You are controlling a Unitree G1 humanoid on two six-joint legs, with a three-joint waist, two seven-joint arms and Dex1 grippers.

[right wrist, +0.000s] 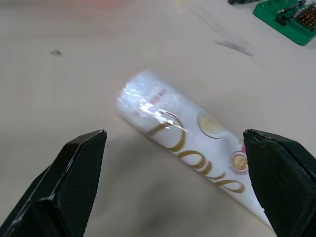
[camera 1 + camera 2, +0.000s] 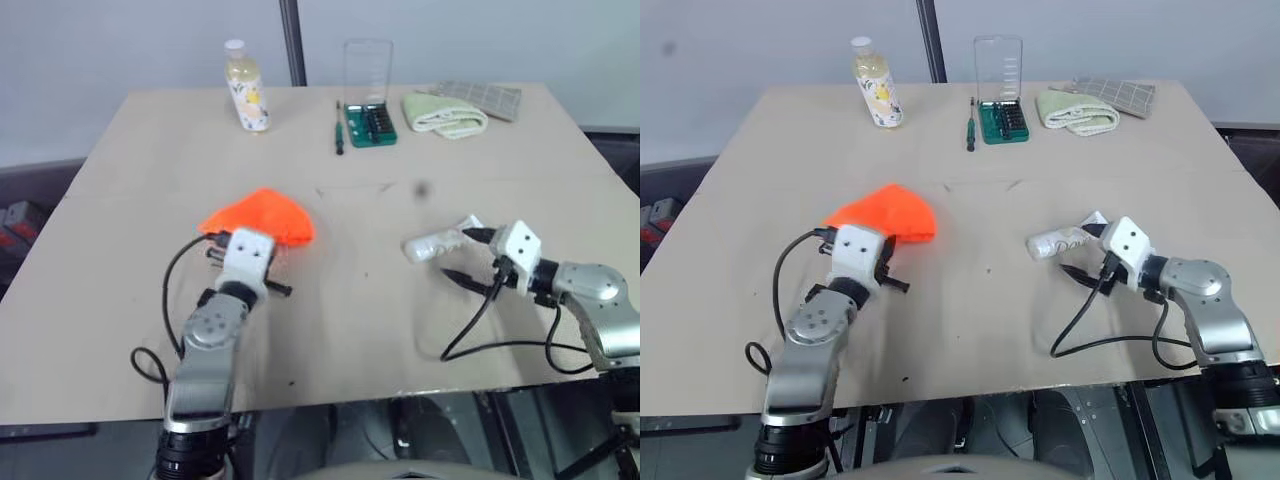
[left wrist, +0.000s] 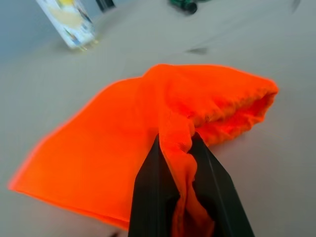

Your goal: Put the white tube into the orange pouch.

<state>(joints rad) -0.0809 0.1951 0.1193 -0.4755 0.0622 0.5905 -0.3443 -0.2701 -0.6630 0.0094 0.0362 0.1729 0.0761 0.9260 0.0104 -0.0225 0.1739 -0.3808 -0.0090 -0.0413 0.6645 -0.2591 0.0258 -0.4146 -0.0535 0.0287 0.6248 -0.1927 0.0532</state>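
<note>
My left gripper needs to open and take the pouch's gathered rim (image 3: 213, 118) to widen the opening, because it is pinching a bunched fold of the pouch and the pouch's opening is only a narrow gap.
The orange pouch (image 2: 262, 218) lies left of the table's middle, its gathered mouth turned toward the right. My left gripper (image 2: 225, 241) is at the pouch's near edge and is shut on it. In the left wrist view a fold of the orange pouch (image 3: 148, 123) is pinched between the two black fingers (image 3: 153, 187). The white tube (image 2: 432, 245) lies on its side to the right. My right gripper (image 2: 462, 253) is open at the tube's near right end. In the right wrist view the white tube (image 1: 182, 143) lies just beyond the wide-spread fingertips (image 1: 84, 153).
Along the far edge of the table (image 2: 350, 330) stand a bottle with a white and yellow label (image 2: 245, 87), a screwdriver (image 2: 339, 127), a green bit case (image 2: 370, 122), a pale green folded cloth (image 2: 444, 113) and a grey checked cloth (image 2: 485, 97). Bare tabletop separates pouch and tube.
</note>
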